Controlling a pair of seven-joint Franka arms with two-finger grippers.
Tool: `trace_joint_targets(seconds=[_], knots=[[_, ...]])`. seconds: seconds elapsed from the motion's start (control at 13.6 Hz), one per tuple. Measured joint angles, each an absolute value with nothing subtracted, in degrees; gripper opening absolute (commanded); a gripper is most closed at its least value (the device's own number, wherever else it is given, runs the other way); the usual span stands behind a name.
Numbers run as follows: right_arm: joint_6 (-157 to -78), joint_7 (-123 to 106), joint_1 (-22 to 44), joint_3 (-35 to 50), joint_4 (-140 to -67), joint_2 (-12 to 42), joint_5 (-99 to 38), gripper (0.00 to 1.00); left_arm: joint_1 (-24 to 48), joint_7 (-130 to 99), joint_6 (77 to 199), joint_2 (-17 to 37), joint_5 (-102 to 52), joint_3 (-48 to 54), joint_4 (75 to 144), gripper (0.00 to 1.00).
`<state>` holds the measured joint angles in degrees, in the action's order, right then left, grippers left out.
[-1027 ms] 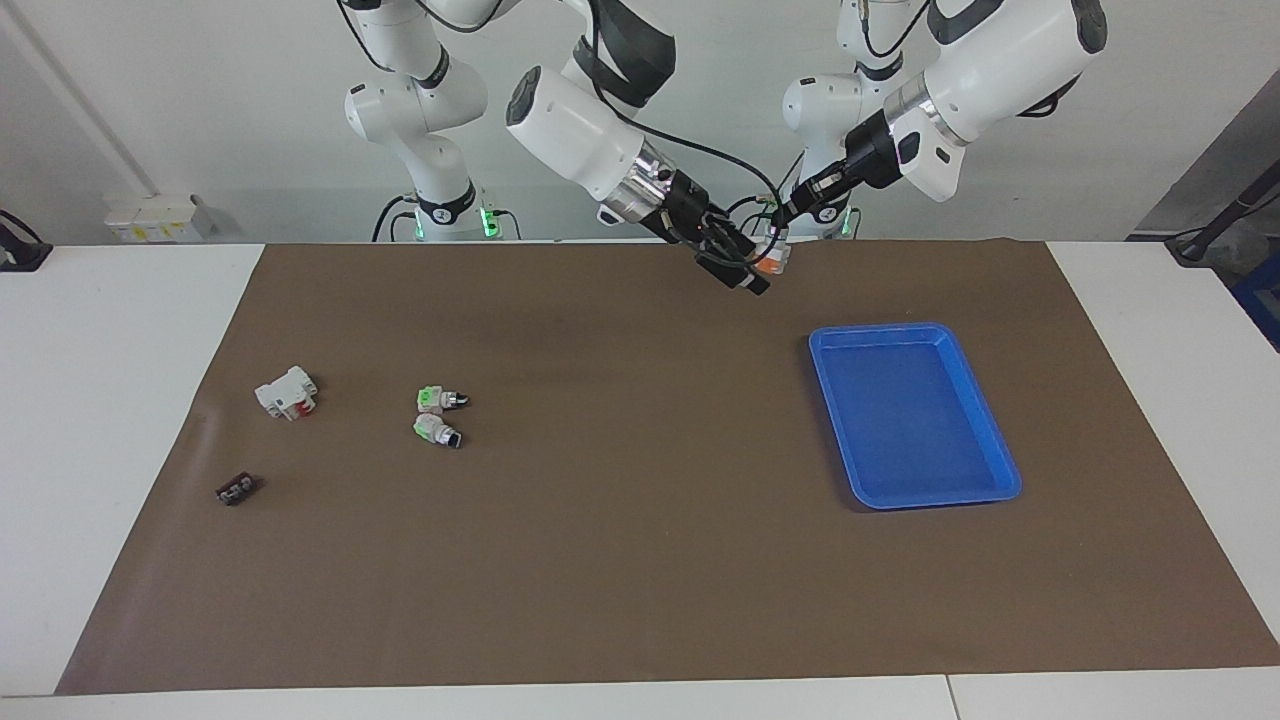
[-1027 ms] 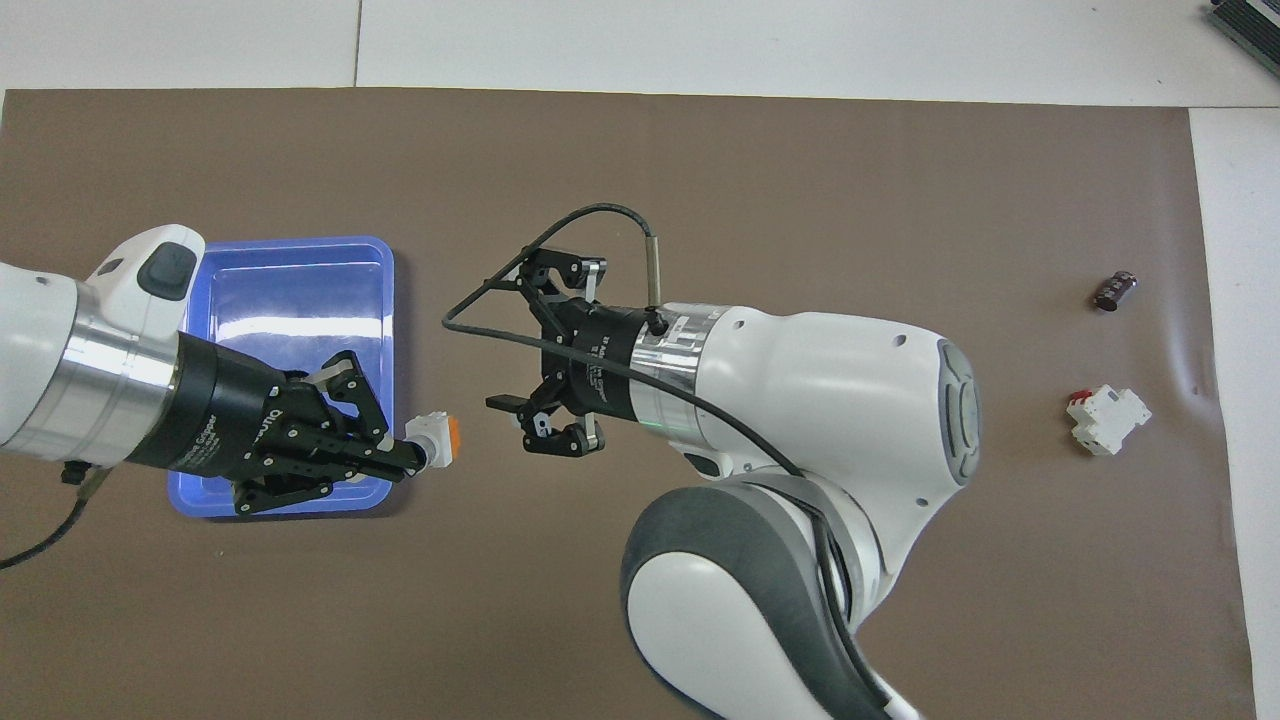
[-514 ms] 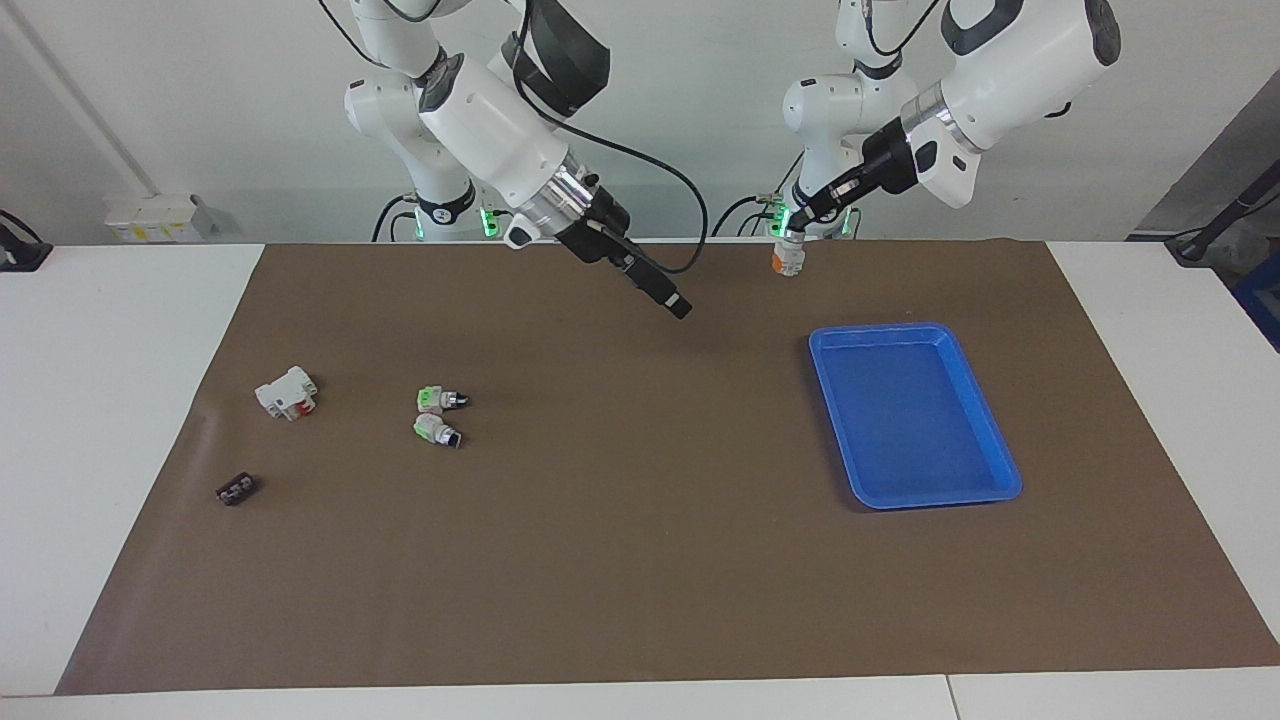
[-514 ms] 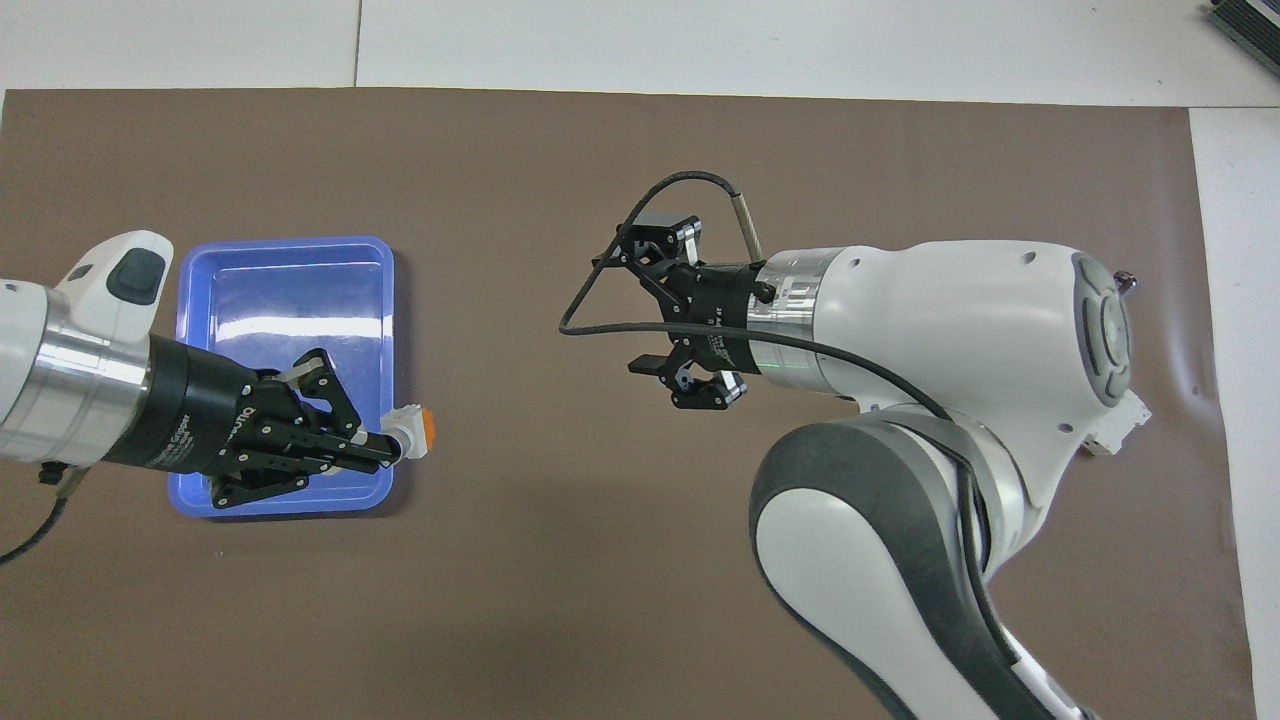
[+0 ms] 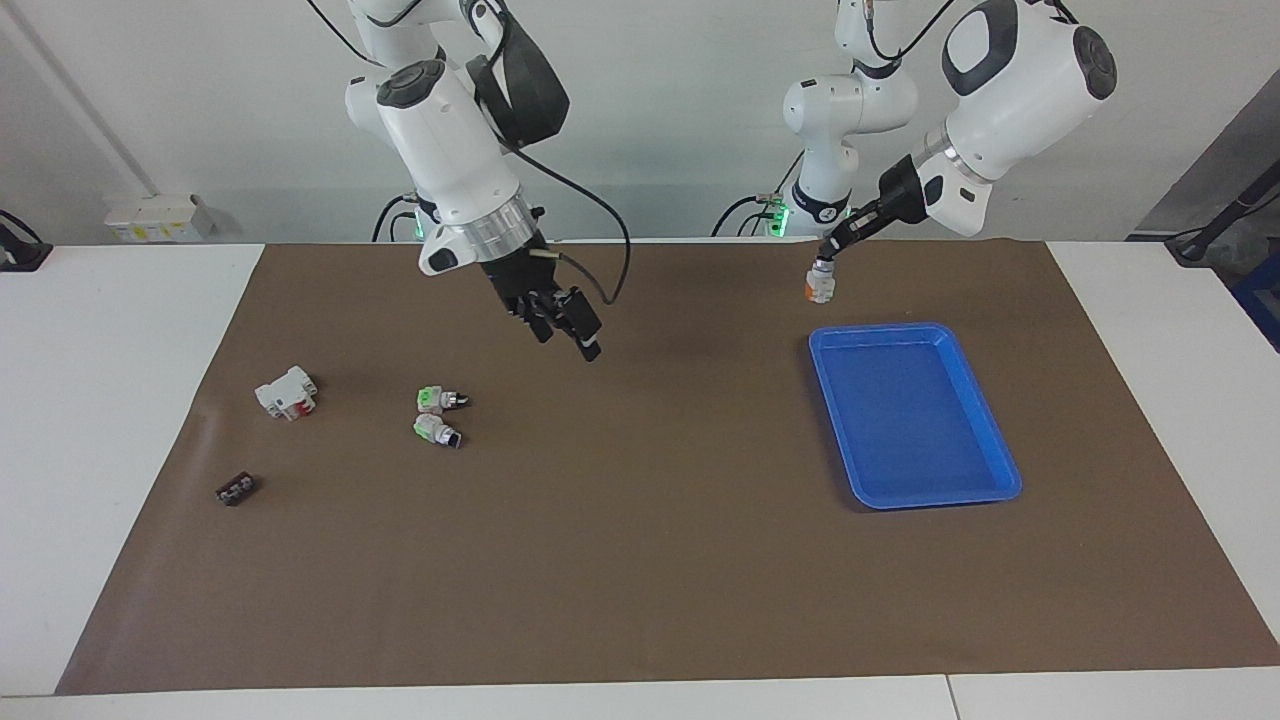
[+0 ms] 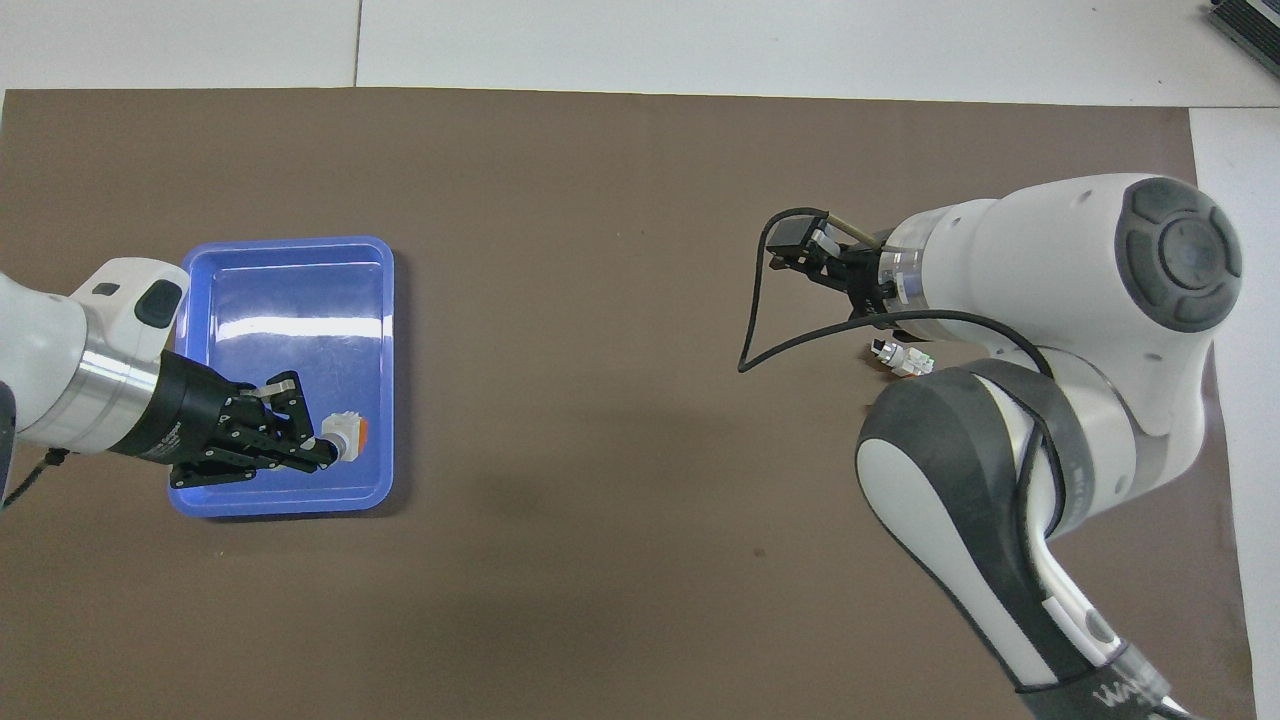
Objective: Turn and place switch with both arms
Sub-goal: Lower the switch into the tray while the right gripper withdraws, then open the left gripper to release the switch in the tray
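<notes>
The switch, now hanging high near the tray's side that faces my right arm, will be let go by my left gripper between the blue tray's middle and its edge (image 6: 276, 425) nearest the robots.
The switch (image 5: 819, 286) (image 6: 350, 436), white-grey with an orange end, hangs in the air with my left gripper (image 5: 828, 256) (image 6: 326, 453) shut on its knob end. Its orange end points downward. From above it sits over the corner of the blue tray (image 5: 868, 331) (image 6: 290, 242) that lies nearest the robots. My right gripper (image 5: 566, 328) (image 6: 812, 252) is open and holds nothing. It hovers over the brown mat, close to the two green-ended switches (image 5: 437, 400).
Two green-ended switches (image 5: 436, 430) (image 6: 899, 358) lie toward the right arm's end. A white-and-red breaker block (image 5: 286, 392) and a small dark part (image 5: 236, 489) lie farther that way. The brown mat (image 5: 640, 560) covers the table.
My right gripper drew away from the switch and swung toward the green-ended switches. My left gripper carried the switch a short way over toward the tray.
</notes>
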<state>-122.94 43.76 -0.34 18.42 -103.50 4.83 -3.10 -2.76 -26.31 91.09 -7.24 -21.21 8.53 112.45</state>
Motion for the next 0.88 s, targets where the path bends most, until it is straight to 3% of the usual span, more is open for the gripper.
trace_joint_targets(seconds=[0.51,0.88], knots=[[-107.88,31.52,-4.72,17.30,-96.34,0.83,2.42,1.00,-4.52,0.63,91.62,2.44,-11.58,3.30,112.52,0.00],[-96.42,17.43,0.66,1.70,-93.03,-4.65,2.42,1.00,-4.94,7.71,93.16,11.41,-4.10,3.56,107.72,0.00]])
